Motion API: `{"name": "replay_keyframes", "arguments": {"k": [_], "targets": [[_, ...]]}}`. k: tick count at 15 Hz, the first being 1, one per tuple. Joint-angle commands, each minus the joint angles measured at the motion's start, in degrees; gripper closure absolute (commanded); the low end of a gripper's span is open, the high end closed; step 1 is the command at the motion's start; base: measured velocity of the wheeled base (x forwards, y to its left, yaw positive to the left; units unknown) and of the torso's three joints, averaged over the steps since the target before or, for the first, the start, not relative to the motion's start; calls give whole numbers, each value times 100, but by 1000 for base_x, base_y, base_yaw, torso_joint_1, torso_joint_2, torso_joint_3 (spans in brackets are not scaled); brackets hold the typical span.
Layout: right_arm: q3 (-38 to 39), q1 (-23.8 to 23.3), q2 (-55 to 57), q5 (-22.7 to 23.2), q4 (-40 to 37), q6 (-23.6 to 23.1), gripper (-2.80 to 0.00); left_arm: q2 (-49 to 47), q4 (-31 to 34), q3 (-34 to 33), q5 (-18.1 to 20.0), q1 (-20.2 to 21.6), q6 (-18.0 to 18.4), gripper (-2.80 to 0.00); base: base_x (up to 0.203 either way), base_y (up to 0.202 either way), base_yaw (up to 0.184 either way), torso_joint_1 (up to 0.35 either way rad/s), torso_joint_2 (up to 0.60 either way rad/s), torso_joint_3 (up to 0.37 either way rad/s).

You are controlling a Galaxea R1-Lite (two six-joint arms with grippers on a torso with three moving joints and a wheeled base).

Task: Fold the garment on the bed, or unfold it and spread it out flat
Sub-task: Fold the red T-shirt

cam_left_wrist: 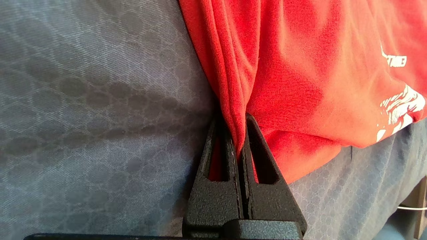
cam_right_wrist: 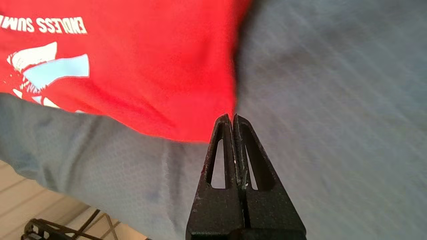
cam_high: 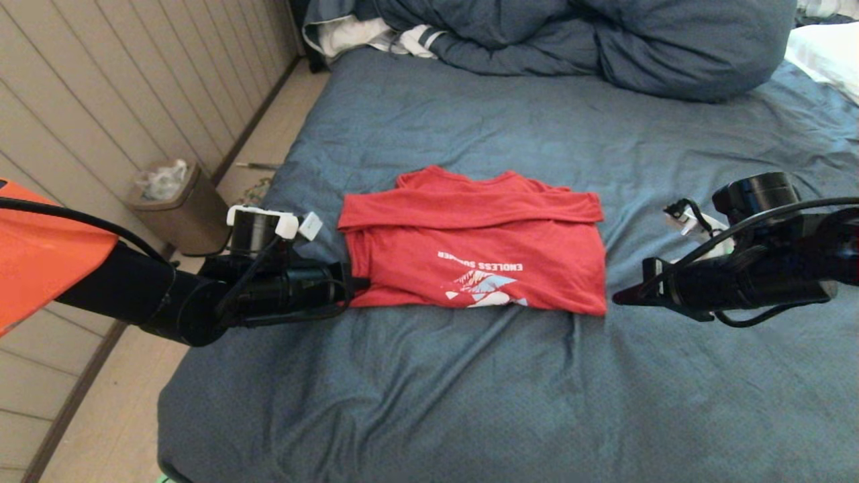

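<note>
The garment's front corner has my right gripper shut and empty beside it, so I will open that gripper and pinch the cloth further in before (cam_high: pixel 581 293) both grippers pull.
The red garment (cam_high: pixel 470 248) lies folded into a rectangle in the middle of the bed (cam_high: pixel 470 389), white lettering and a light-blue graphic showing near its front edge. My left gripper (cam_high: pixel 362 283) sits at the garment's front-left corner, shut on a pinch of red cloth; the left wrist view shows the garment (cam_left_wrist: pixel 300 83) bunched between the left gripper (cam_left_wrist: pixel 238 133) jaws. My right gripper (cam_high: pixel 621 296) hovers just right of the garment's front-right corner, shut with nothing in it. In the right wrist view the right gripper (cam_right_wrist: pixel 232 116) tips stand just off the garment (cam_right_wrist: pixel 150 66) edge.
A bunched dark-blue duvet (cam_high: pixel 570 40) fills the head of the bed, with white striped cloth (cam_high: pixel 376 37) at its left. A brown bin (cam_high: pixel 178 208) stands on the floor left of the bed, by the panelled wall. Bare sheet lies in front of the garment.
</note>
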State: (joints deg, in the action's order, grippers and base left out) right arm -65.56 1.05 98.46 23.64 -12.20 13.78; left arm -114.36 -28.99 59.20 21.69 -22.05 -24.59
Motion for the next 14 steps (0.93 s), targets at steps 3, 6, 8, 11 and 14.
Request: {"name": "replay_keyframes", "arguments": {"k": [3, 6, 8, 11, 14], "targets": [[-147, 141, 365, 18, 0, 54, 0, 10, -28, -5, 18, -1, -2, 0, 0, 0, 0, 0, 0, 0], [-112, 133, 216, -24, 5, 56, -280, 56, -19, -14, 20, -1, -20, 0, 0, 0, 0, 0, 0, 0], [-100, 115, 101, -8, -10, 55, -280, 69, -19, -14, 20, -1, -28, 0, 0, 0, 0, 0, 0, 0], [-98, 115, 98, 0, -4, 64, -280, 98, -19, -14, 20, -1, -28, 0, 0, 0, 0, 0, 0, 0], [-213, 157, 360, 17, 5, 80, -280, 81, -19, -20, 20, -1, -20, 0, 0, 0, 0, 0, 0, 0]]}}
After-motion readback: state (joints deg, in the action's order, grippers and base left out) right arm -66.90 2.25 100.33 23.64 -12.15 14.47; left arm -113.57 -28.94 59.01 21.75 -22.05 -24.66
